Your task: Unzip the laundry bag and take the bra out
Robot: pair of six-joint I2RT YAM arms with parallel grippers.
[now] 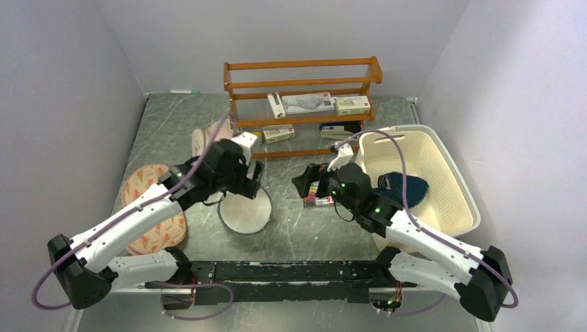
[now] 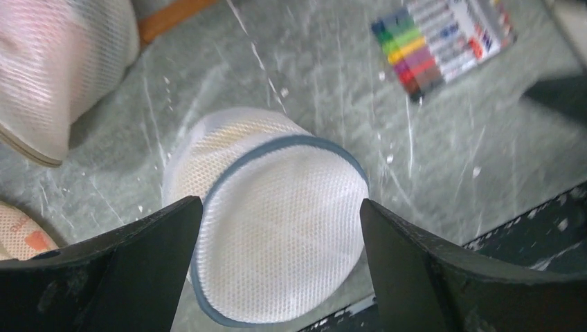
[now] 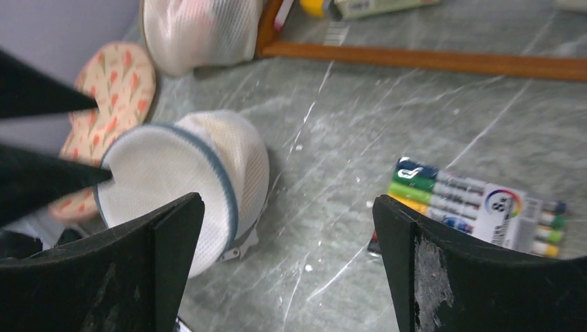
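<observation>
The laundry bag lies loose, so my left gripper should hold the bag's rim beside the zip pull before my right gripper pinches the zip pull (image 3: 242, 246).
The laundry bag (image 1: 246, 211) is a round white mesh drum with a grey-blue zip rim, tilted on the table with its flat face up. It also shows in the left wrist view (image 2: 277, 228) and the right wrist view (image 3: 180, 173), where its metal zip pull (image 3: 235, 249) lies at the lower rim. My left gripper (image 1: 253, 181) (image 2: 280, 202) is open, just above the bag, with its jaws spread narrower than the flat face. My right gripper (image 1: 304, 185) (image 3: 287, 199) is open and empty, to the right of the bag. The bra is hidden; only a faint yellowish tint shows through the mesh.
A marker pack (image 1: 320, 196) (image 2: 443, 41) (image 3: 477, 207) lies under the right gripper. A cream basket (image 1: 443, 200) holding a teal cloth (image 1: 405, 185) stands at the right. A wooden rack (image 1: 301, 104) stands behind. A pinkish mesh pouch (image 1: 208, 138) (image 2: 62, 62) and floral pads (image 1: 149, 207) lie at the left.
</observation>
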